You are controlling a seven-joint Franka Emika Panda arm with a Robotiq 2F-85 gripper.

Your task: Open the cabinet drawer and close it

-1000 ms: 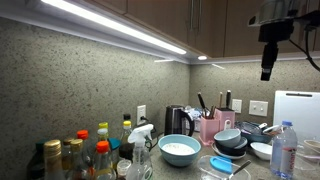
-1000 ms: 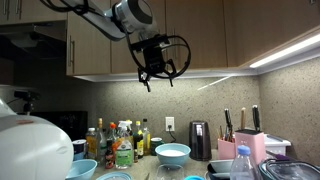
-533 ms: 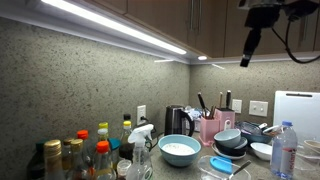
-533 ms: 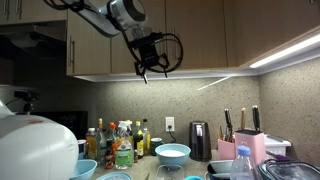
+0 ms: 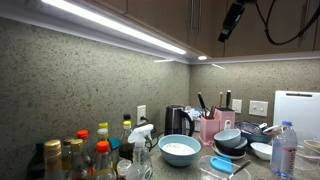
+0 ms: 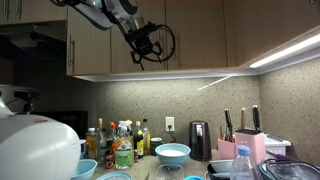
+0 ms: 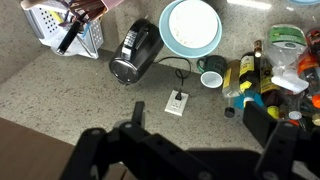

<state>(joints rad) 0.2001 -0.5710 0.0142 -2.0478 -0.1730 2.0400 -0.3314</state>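
Note:
I should next close my gripper on the lower part of the nearer silver handle (image 5: 192,16) on the paired cabinet doors.
Light-brown wood wall cabinet doors (image 5: 170,14) run along the top in both exterior views (image 6: 92,45), with slim vertical silver handles (image 5: 194,12). My gripper (image 5: 229,22) hangs high up, in front of the lower part of the cabinet doors (image 6: 146,48). It touches no handle that I can see. In the wrist view the two dark fingers stand wide apart (image 7: 200,125) with nothing between them. That view looks down at the countertop and the wall socket (image 7: 177,103). No door stands open.
The counter below holds a blue bowl (image 5: 180,150), a black kettle (image 5: 177,121), a pink knife block (image 5: 210,126), several bottles (image 5: 90,150), stacked bowls (image 5: 232,141) and a water bottle (image 5: 284,150). A light strip (image 5: 110,25) runs under the cabinets. A white appliance (image 6: 35,145) stands close to the camera.
The gripper has risen from below the cabinets' lower edge to the height of the doors and moved closer to them. It has stayed open.

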